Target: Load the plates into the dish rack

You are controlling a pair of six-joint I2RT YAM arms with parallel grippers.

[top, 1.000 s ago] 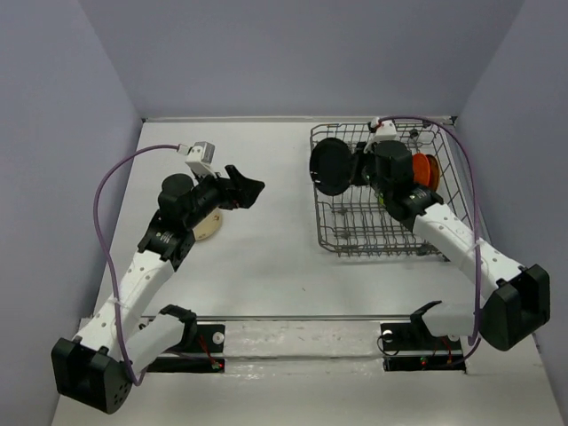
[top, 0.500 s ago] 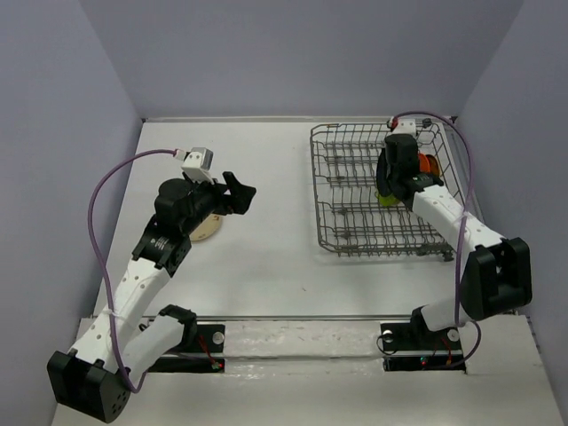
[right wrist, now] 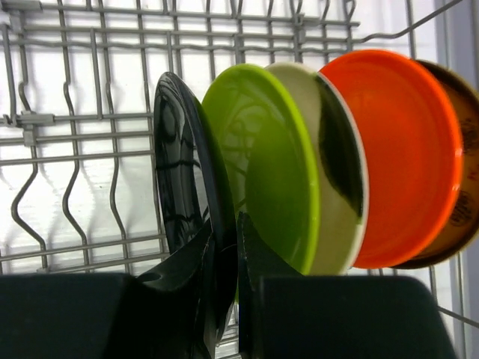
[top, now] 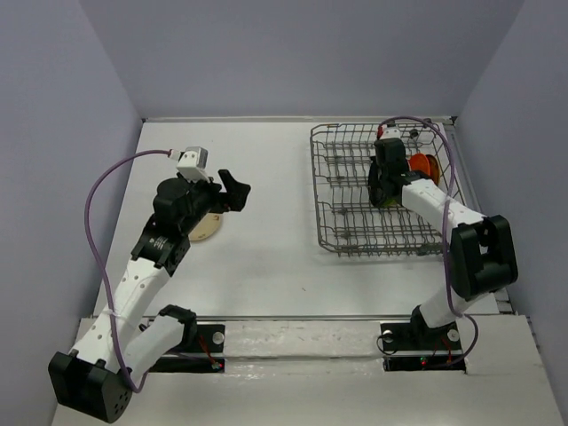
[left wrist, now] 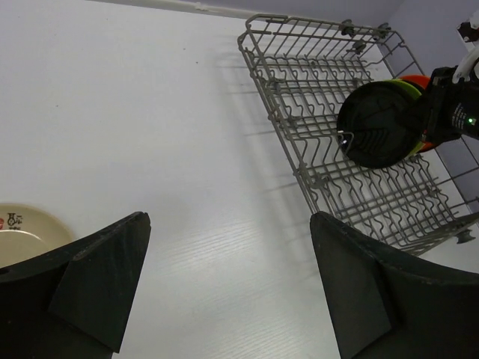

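Next, I should close my left gripper on the beige plate's near-side rim (top: 192, 240), away from the dish rack.
The grey wire dish rack (top: 346, 232) stands at the right of the table and shows in the left wrist view (left wrist: 314, 176). My right gripper (right wrist: 224, 247) is shut on the rim of the black plate (right wrist: 183, 179), which stands upright among the rack's tines. Beside it stand the lime green plate (right wrist: 269, 164), the cream plate with a dark patch (right wrist: 337, 157), the orange plate (right wrist: 404, 149) and the brown plate (right wrist: 468, 194). My left gripper (top: 232, 191) is open and empty above the table, just right of the beige plate (top: 209, 226), whose edge shows in the left wrist view (left wrist: 26, 228).
The rack's left rows of tines (top: 342, 177) hold nothing. Purple cables loop over both arms (top: 98, 204). The grey walls close in the table at back and sides.
My right gripper carried the black plate from the rack's left side to the right and set it upright beside the green plate. My left gripper drew back slightly.
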